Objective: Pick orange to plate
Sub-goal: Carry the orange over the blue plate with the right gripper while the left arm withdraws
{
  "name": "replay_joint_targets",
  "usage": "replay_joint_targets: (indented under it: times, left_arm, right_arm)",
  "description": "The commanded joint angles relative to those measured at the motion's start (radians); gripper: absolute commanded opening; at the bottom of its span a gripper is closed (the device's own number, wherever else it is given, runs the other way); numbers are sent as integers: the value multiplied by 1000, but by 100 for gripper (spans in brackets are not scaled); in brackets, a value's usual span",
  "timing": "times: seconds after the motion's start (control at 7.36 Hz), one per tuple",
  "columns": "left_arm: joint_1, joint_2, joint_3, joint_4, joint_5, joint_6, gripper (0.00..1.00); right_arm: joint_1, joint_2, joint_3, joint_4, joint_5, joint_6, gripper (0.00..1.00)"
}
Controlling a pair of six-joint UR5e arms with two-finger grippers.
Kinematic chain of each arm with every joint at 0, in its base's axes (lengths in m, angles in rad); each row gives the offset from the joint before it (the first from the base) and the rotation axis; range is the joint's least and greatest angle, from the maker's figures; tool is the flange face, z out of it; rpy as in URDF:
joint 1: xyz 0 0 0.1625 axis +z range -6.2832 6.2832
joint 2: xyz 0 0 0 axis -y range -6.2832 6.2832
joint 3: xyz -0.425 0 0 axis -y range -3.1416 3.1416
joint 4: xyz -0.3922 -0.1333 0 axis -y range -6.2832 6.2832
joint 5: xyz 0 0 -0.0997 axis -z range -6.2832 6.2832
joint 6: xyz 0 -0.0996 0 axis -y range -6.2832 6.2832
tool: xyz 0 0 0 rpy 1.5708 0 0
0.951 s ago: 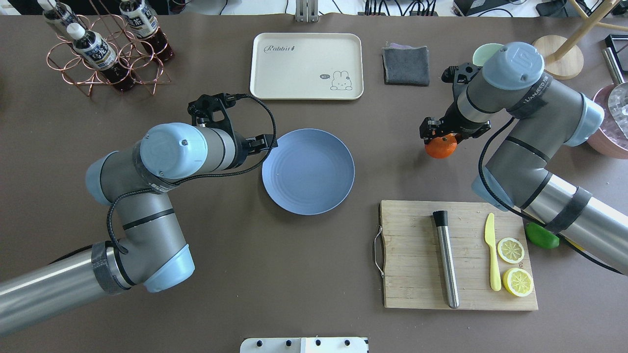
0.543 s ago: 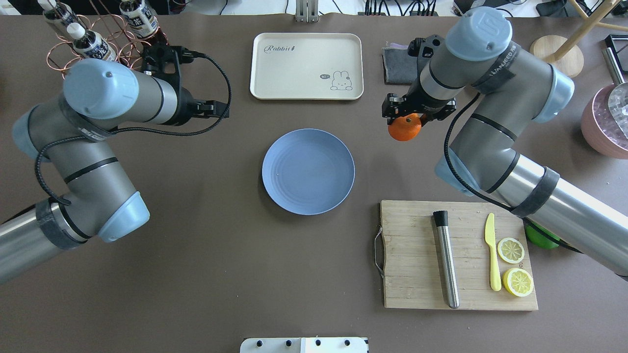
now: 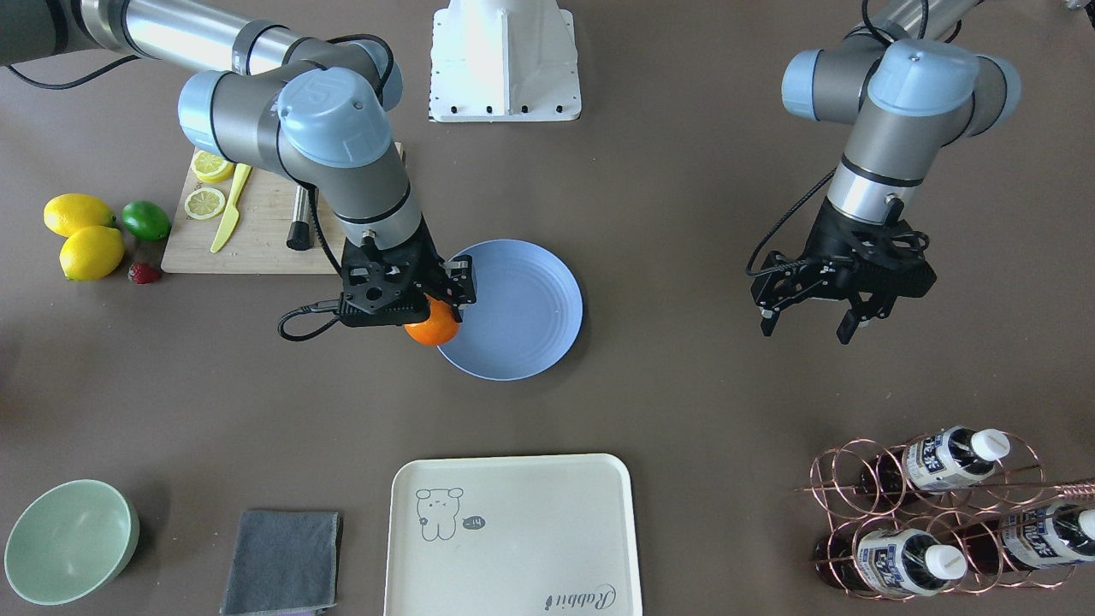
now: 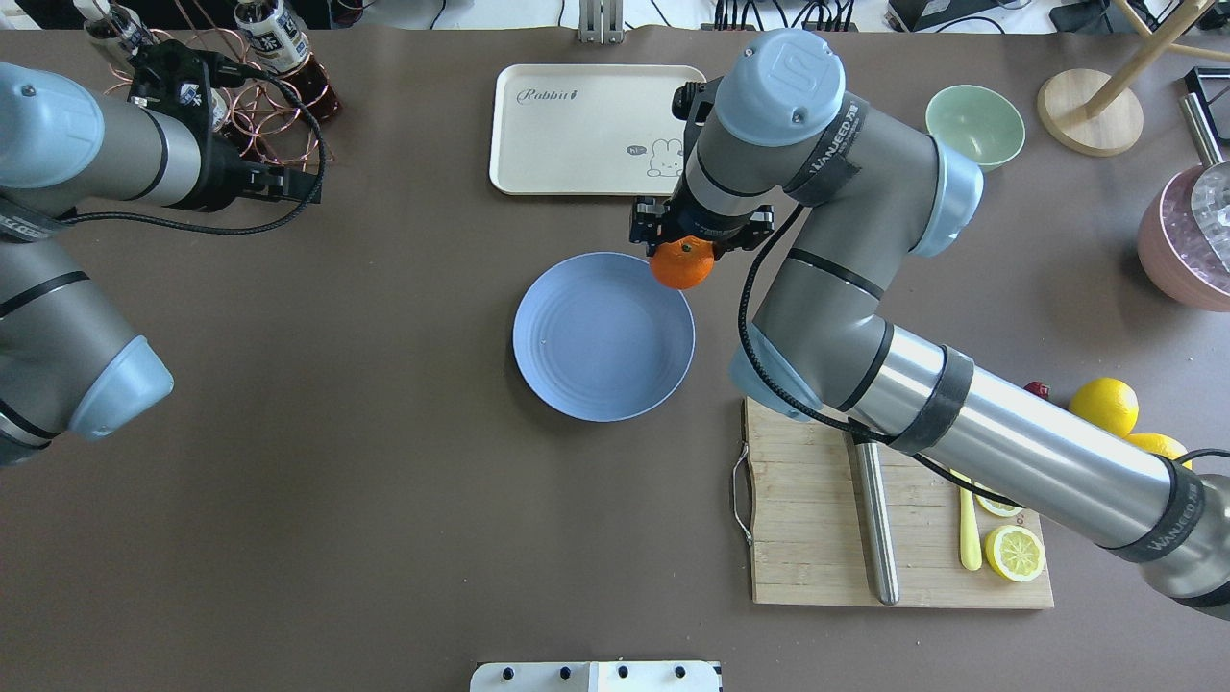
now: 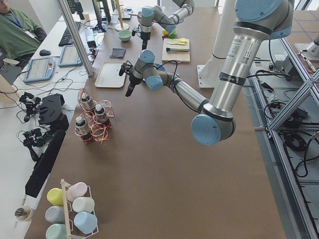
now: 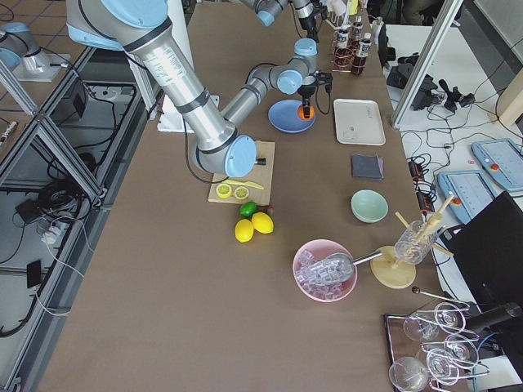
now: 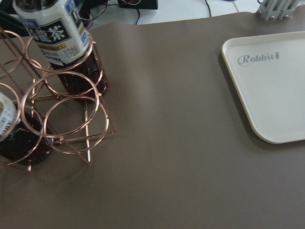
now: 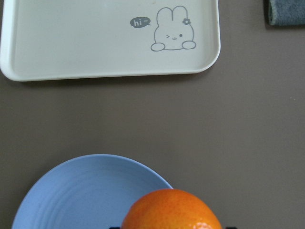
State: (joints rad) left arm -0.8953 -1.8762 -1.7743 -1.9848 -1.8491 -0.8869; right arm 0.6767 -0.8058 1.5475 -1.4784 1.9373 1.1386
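My right gripper will put the orange down in the middle of the periwinkle-blue plate [image 3: 506, 314]. The orange now hangs over the plate's rim.
The orange [image 4: 682, 265] sits between the fingers of my right gripper [image 4: 684, 252], which is shut on it. It hangs over the far right rim of the periwinkle-blue plate [image 4: 596, 341]. In the front-facing view the orange [image 3: 432, 326] overlaps the plate's [image 3: 522, 299] edge below the right gripper [image 3: 428, 312]. The right wrist view shows the orange [image 8: 171, 210] at the bottom, with the plate [image 8: 81, 195] under it. My left gripper [image 3: 807, 331] is open and holds nothing. It hangs far to the plate's left, close to the bottle rack.
A cream rabbit tray [image 4: 577, 130] lies behind the plate. A copper rack with bottles [image 4: 274, 82] stands at the back left. A cutting board [image 4: 817, 519] with knife, metal rod and lemon slices is at the front right. Lemons [image 4: 1105, 404], a green bowl [image 4: 974, 113] and a pink bowl [image 4: 1187, 255] lie further right.
My right arm carried the orange leftward from the table's right side to the plate's rim. My left arm drew back from the plate toward the bottle rack.
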Motion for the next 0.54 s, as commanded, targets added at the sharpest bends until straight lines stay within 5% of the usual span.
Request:
replay_joint_targets:
  times: [0.0, 0.41]
  left_arm:
    - [-81, 70, -2, 6, -142, 69, 98]
    - [-187, 123, 3, 27, -200, 247, 98]
  right_arm:
    - [-75, 46, -56, 7, -73, 1, 0]
    - [-149, 49, -117, 100, -149, 20, 0]
